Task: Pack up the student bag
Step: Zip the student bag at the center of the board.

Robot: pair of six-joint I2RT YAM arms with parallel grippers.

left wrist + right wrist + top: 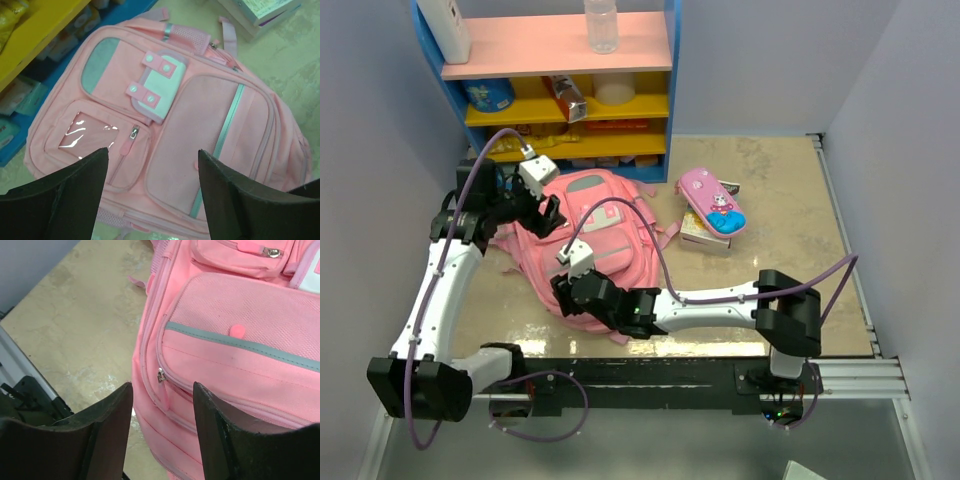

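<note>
The student bag has a metal zip puller near its near edge. My right gripper will close on the pink tab (562, 298) (164, 395) of that puller.
The pink student bag (605, 225) lies flat on the table, front pockets up, zips shut. My left gripper (552, 215) hovers open and empty over its left side; the left wrist view shows the bag (200, 125) between the fingers (75, 190). My right gripper (563, 292) is open and empty just above the bag's near edge. The right wrist view shows the bag (240, 360) with a metal zip puller (160, 375) between the fingers (107, 425). A small pink pencil case (712, 199) lies on a book (702, 233) to the bag's right.
A blue, yellow and pink shelf unit (560, 90) with boxes and a bottle stands behind the bag. Grey walls close in left and right. A metal rail (740, 370) runs along the near table edge.
</note>
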